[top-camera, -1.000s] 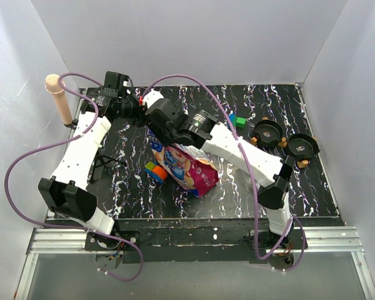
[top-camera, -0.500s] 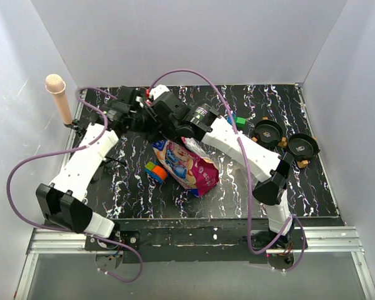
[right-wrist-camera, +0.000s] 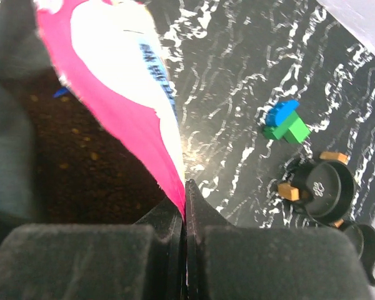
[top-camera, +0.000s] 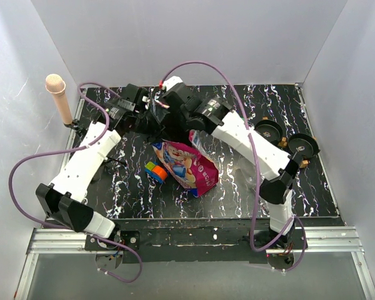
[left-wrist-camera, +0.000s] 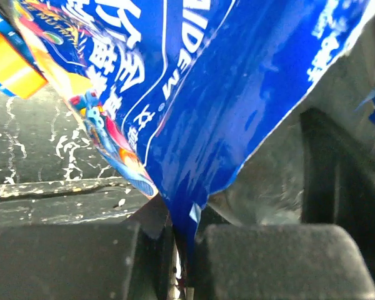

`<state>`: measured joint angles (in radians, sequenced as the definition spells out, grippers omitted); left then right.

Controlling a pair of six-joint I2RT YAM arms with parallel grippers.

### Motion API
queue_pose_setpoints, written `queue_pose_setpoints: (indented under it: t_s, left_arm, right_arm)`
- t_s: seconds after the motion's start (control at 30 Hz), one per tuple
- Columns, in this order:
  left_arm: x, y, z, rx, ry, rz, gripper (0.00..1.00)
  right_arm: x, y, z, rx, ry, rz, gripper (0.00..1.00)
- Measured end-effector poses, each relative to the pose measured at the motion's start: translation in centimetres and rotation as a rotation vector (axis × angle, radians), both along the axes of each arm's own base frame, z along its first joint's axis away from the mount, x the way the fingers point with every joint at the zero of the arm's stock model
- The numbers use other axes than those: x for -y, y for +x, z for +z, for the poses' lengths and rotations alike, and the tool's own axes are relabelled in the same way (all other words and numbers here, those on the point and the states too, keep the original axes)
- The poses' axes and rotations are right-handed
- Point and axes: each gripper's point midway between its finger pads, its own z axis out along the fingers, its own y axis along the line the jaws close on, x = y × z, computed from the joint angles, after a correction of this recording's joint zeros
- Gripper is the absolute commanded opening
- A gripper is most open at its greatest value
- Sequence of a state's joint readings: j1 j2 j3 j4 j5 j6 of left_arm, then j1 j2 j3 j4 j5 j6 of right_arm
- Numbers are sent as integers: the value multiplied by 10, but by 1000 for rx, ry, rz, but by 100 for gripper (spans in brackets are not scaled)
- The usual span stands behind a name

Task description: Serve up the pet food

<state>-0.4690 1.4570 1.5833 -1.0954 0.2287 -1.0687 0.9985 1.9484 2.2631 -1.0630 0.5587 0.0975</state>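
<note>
My left gripper needs to open, as it pinches the bunched tip of the bag's blue edge, and take the blue panel farther in before (left-wrist-camera: 186, 172) it lifts the bag.
The pet food bag (top-camera: 189, 166), glossy magenta with a blue panel, lies in the middle of the black marbled table, its top end raised toward the back. My left gripper (top-camera: 149, 120) and right gripper (top-camera: 170, 119) meet there. In the left wrist view my left gripper (left-wrist-camera: 184, 250) is shut on the bag's blue edge (left-wrist-camera: 237, 94). Seen from the right wrist, my right gripper (right-wrist-camera: 185, 215) is shut on the bag's pink lip (right-wrist-camera: 122, 112). Beside that lip the bag's dark brown inside (right-wrist-camera: 81, 156) shows small specks, perhaps kibble.
Two small black bowls (top-camera: 268, 132) (top-camera: 302, 145) with orange-brown tabs stand at the back right; both bowls (right-wrist-camera: 325, 186) also show in the right wrist view, near a blue-and-green block (right-wrist-camera: 285, 123). An orange-and-blue toy (top-camera: 155, 171) lies left of the bag. A wooden post (top-camera: 59, 99) stands at the back left.
Both grippers have moved to the right, close together at the bag's top end and shut on it. The right arm swung toward the back, and the bag's top has lifted.
</note>
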Motion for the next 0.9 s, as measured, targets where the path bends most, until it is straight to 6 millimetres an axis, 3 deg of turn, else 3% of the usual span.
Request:
queue_pose_setpoints:
  t_s: [0.13, 0.27, 0.4, 0.53, 0.73, 0.83, 0.87, 0.9]
  left_arm:
    - [-11, 4, 19, 34, 92, -22, 0]
    - [-11, 14, 30, 65, 112, -41, 0]
    - [-11, 10, 25, 49, 120, -64, 1]
    - [-10, 10, 11, 29, 130, -84, 20]
    - [-12, 16, 11, 77, 152, -100, 36]
    - [-14, 20, 7, 87, 180, -106, 35]
    - [-15, 21, 5, 89, 193, -108, 31]
    - [-15, 23, 3, 90, 206, -112, 18]
  right_arm:
    - [37, 14, 9, -10, -8, -76, 1]
    - [59, 14, 14, -38, 9, -114, 1]
    - [56, 0, 13, -90, 53, -104, 1]
    - [50, -10, 8, -158, 108, -112, 1]
    - [48, -18, 6, -212, 153, -123, 1]
    - [47, -19, 6, -218, 165, -121, 1]
    - [47, -20, 6, -221, 170, -119, 1]
    - [46, -21, 6, -224, 175, -118, 1]
